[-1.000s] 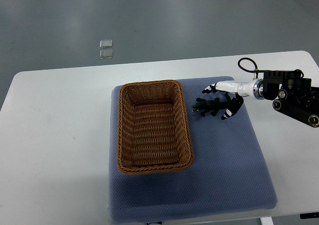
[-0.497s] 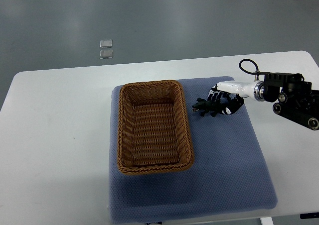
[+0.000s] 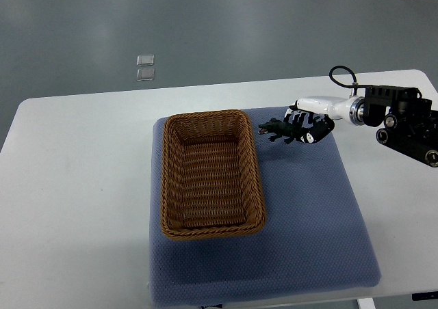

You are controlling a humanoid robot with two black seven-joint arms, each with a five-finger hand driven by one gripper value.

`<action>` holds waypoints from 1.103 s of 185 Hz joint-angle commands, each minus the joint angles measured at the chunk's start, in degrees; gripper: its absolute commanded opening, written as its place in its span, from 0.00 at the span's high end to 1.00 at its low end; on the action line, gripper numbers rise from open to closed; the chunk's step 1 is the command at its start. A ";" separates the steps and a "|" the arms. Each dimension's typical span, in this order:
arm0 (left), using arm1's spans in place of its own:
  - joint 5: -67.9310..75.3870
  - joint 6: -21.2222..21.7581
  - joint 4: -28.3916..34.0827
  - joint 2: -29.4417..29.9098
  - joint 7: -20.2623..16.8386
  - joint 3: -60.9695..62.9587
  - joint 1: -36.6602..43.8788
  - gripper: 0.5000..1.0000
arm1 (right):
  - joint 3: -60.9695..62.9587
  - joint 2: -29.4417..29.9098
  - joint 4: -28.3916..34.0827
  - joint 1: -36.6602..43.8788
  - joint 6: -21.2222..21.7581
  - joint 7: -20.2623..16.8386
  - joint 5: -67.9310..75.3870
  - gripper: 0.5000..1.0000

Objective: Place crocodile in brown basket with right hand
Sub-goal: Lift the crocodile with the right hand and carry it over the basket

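I need to release the crocodile with my right gripper inside the far half of the brown basket (image 3: 194,156).
A small dark green toy crocodile (image 3: 276,128) hangs just above the blue mat, its snout pointing left toward the basket. My right hand (image 3: 304,126) is shut on its tail end, fingers curled around the body. The brown wicker basket (image 3: 168,179) stands to the left on the mat, nothing inside it. A short gap separates the crocodile's snout from the basket's right rim. The left arm does not show.
A blue padded mat (image 3: 315,220) covers the middle of the white table (image 3: 75,186). My right arm's black wrist housing (image 3: 404,121) and cable loop reach in from the right edge. Two small clear squares (image 3: 145,68) lie on the grey floor beyond the table.
My right hand closed its fingers on the crocodile, then lifted it off the mat slightly.
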 commanded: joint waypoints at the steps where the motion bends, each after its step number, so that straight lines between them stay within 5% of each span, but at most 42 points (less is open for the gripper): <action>1: 0.00 -0.07 -0.01 0.00 -0.02 0.01 0.00 0.00 | 0.39 -0.60 0.03 1.61 0.85 0.07 0.18 1.00; 115: 0.00 -0.07 -0.45 0.00 -0.02 0.01 0.00 0.00 | 3.46 -4.02 10.58 12.51 4.10 0.51 1.32 1.00; 204: 0.00 -0.07 -0.45 0.00 -0.02 0.01 0.00 0.00 | 4.96 7.75 12.69 6.18 1.20 0.77 1.50 1.00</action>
